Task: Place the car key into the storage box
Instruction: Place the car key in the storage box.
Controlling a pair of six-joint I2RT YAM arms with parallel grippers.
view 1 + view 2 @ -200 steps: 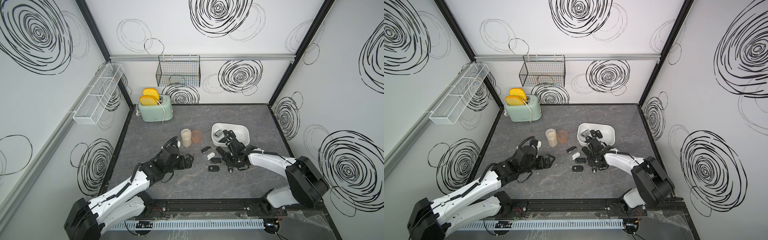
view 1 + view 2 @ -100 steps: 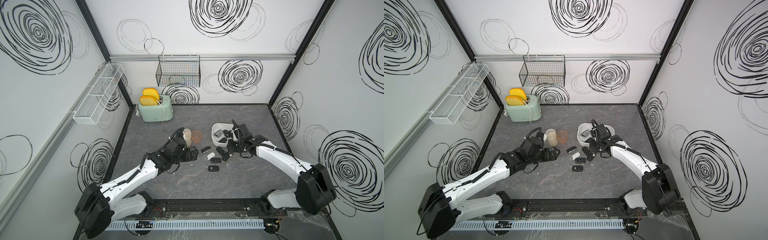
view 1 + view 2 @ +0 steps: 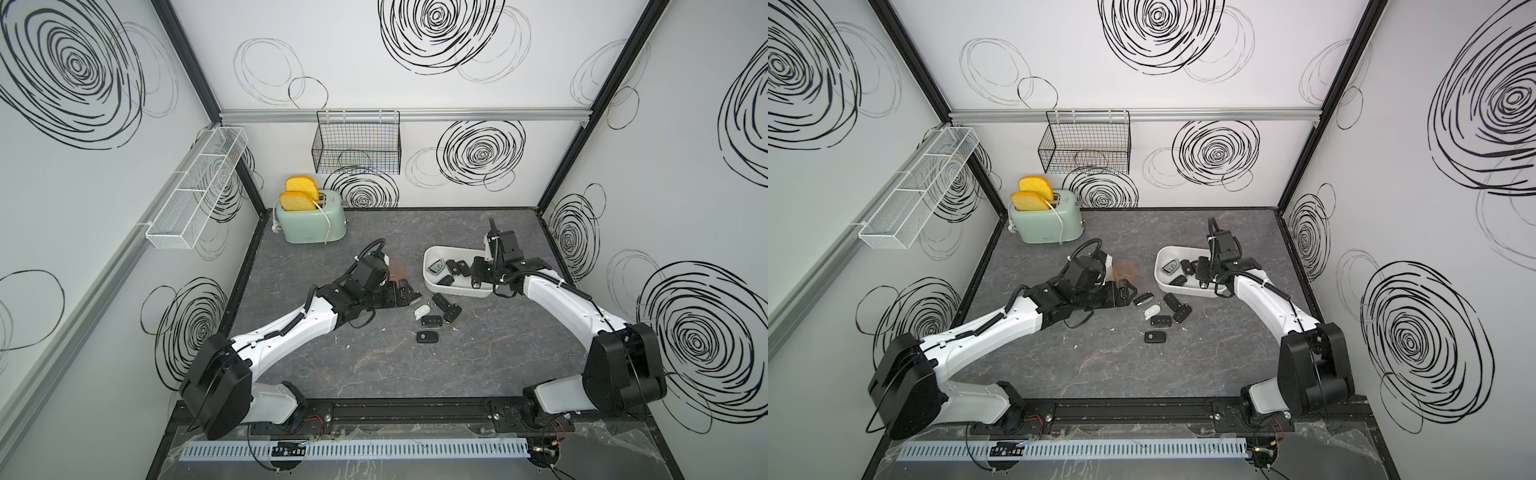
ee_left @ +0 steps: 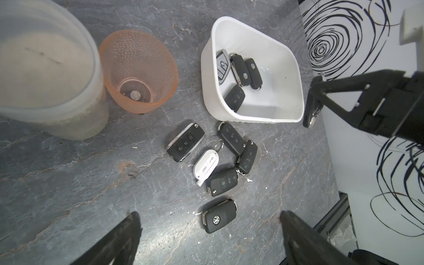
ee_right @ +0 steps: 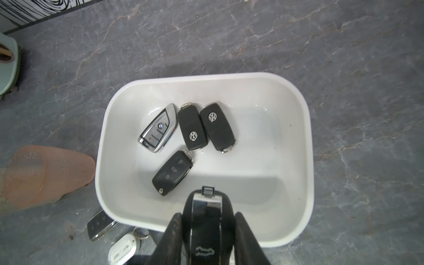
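Note:
My right gripper is to let go of the black car key on the bottom of the white storage box, beside the black logo keys [image 3: 473, 272] [image 5: 244, 142]. The held key is still just above the box's near part.
The white storage box [image 3: 428, 266] stands right of the table's middle and holds several car keys [image 5: 192, 128]. My right gripper [image 5: 207, 215] is shut on a black car key [image 5: 206, 206] with a chrome edge. It holds the key, end down, just above the box's near part [image 3: 476, 284]. Several more black keys [image 3: 428, 322] and a white fob [image 4: 205, 165] lie on the table in front of the box. My left gripper [image 4: 210, 215] is open, well above the table at the left of that cluster, with a logo key [image 4: 219, 215] between its fingers in the wrist view.
An orange cup [image 4: 137, 73] and a frosted cup [image 4: 46, 68] stand just left of the box, by my left wrist. A green toaster [image 3: 311, 216] with bread sits at the back left. A black wire basket [image 3: 355, 147] and a white mesh rack [image 3: 195, 187] hang on the walls.
My right gripper has lifted the key from the cluster on the table and carried it back over the box. My left arm has reached forward and right towards the loose keys.

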